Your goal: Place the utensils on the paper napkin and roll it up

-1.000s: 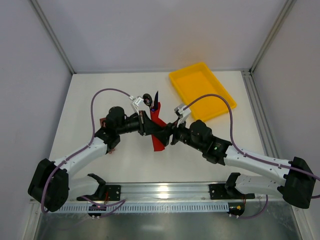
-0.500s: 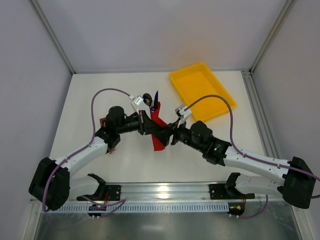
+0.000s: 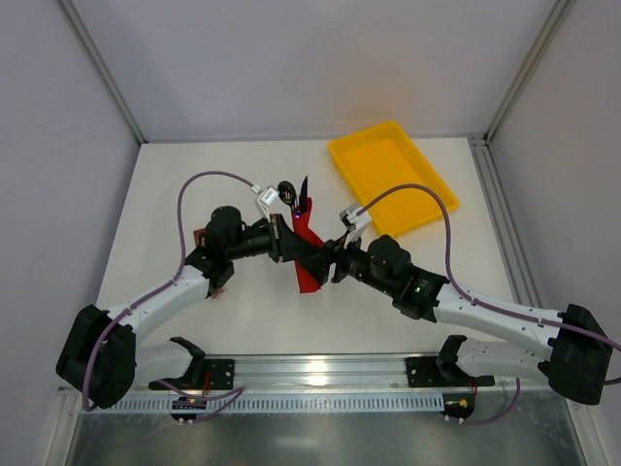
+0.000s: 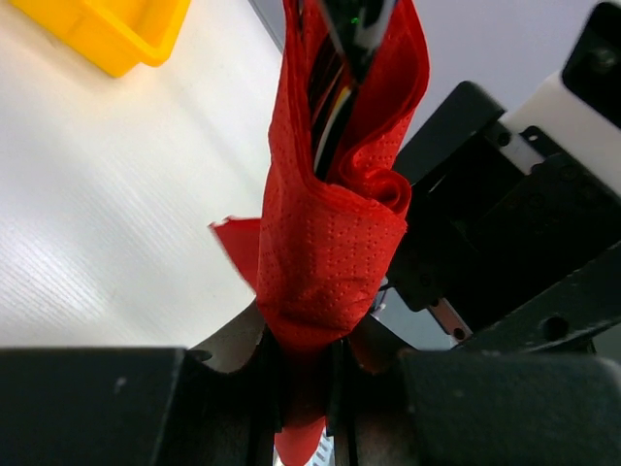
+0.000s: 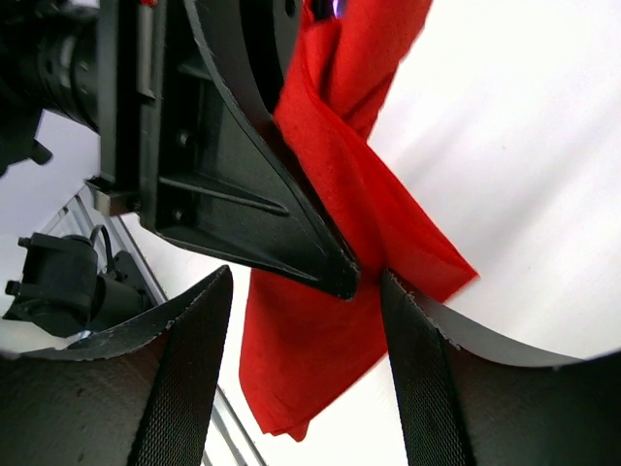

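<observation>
My left gripper's finger is in the way of my right gripper's fingers. Next, my right gripper moves down and pinches the napkin's flared lower end (image 5: 293, 379).
The red paper napkin (image 3: 309, 267) is folded round the utensils and held up above the table between my two arms. The black utensil's end (image 3: 286, 190) and the blue-purple one's tip (image 3: 304, 186) stick out of its far end. My left gripper (image 3: 294, 249) is shut on the napkin's lower part (image 4: 320, 252), and dark utensil handles (image 4: 335, 87) show inside the fold. My right gripper (image 5: 306, 364) is open; its fingers (image 5: 184, 379) straddle the napkin (image 5: 320, 340) and the left gripper's finger (image 5: 243, 214). It also shows in the top view (image 3: 330, 260).
A yellow tray (image 3: 391, 175) stands at the back right and shows in the left wrist view (image 4: 107, 29). A small brownish-red block (image 3: 200, 238) lies partly hidden under the left arm. Grey walls enclose the table.
Almost nothing differs. The right arm has edged very slightly toward the napkin, and the left gripper keeps its hold.
</observation>
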`<state>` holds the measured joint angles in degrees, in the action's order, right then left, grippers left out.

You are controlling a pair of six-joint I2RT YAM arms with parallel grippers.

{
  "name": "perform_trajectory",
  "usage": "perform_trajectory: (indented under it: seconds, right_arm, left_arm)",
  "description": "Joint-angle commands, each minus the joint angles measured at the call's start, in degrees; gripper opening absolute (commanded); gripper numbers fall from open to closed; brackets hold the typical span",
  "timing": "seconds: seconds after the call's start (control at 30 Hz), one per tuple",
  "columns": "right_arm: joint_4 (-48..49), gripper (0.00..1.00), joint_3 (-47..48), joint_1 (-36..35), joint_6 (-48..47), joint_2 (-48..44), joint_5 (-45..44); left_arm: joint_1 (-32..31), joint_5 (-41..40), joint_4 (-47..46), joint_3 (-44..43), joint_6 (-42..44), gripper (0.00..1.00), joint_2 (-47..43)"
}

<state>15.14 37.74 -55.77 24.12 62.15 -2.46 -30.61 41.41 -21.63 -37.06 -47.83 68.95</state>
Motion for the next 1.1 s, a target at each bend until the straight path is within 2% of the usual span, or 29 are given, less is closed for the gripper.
perform_trajectory:
  seconds: [0.0,0.17,0.43,0.57,0.93,1.07]
  right_arm:
    - [-3.53,0.64,1.64,-0.66,1.11,0.95,-0.7]
    - [-5.21,0.64,2.34,-0.66,1.37,1.66,-0.18]
    - [3.05,0.64,-1.08,-0.66,1.19,-0.18,1.76]
    - [6.13,0.59,-3.19,-0.66,0.93,-1.15,3.78]
    - [13.43,0.26,-8.38,-0.57,1.28,-7.57,3.95]
    - [14.48,0.11,-8.82,-0.57,0.93,-9.24,5.36]
  left_arm:
    - [-0.59,2.36,-7.56,-1.88,-0.24,0.0,-1.54]
    - [-0.68,2.18,-6.23,-2.58,0.55,0.0,-1.8]
    - [-0.59,3.06,-8.95,-2.06,-1.12,0.0,-1.54]
    - [-0.59,4.29,-11.24,-1.7,-2.26,0.0,-0.92]
    - [-0.59,9.83,-12.21,-2.84,-2.44,0.0,0.22]
    - [-0.59,9.66,-11.77,-3.55,-2.53,0.07,0.14]
